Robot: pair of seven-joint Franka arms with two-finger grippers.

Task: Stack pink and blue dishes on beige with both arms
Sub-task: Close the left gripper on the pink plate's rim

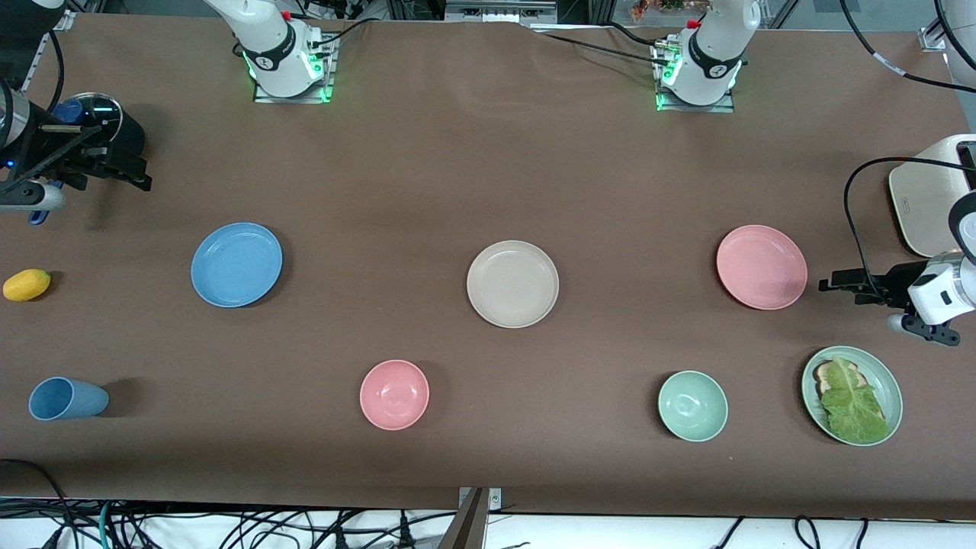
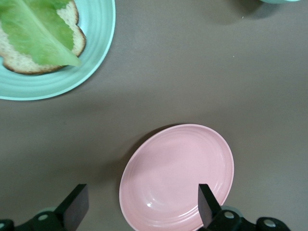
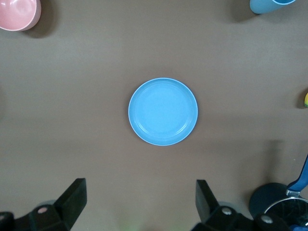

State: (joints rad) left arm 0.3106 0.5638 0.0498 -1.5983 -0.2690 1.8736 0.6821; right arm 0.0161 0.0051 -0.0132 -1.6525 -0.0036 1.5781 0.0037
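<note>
The pink dish's rim (image 1: 806, 274) (image 2: 120, 188) will be gripped by my left gripper, which will close on it on the side that is farthest from the beige plate.
Three equal plates lie in a row across the table: the blue dish (image 1: 236, 264) toward the right arm's end, the beige plate (image 1: 512, 284) in the middle, and the pink dish (image 1: 761, 267) toward the left arm's end. My left gripper (image 1: 833, 284) hangs open over the table just beside the pink dish (image 2: 176, 175). In the left wrist view its gripper (image 2: 142, 207) has one finger over the dish's rim. My right gripper (image 1: 137, 174) is open, over the table well off the blue dish (image 3: 163, 111). In the right wrist view the gripper (image 3: 139, 202) has only bare table between its fingers.
Nearer the camera stand a blue cup (image 1: 67, 399), a pink bowl (image 1: 394, 394), a green bowl (image 1: 692, 406) and a green plate (image 1: 888, 381) with bread and lettuce. A lemon (image 1: 27, 284) and a dark lidded pot (image 1: 103, 122) are at the right arm's end, a cream toaster (image 1: 930, 198) at the left arm's.
</note>
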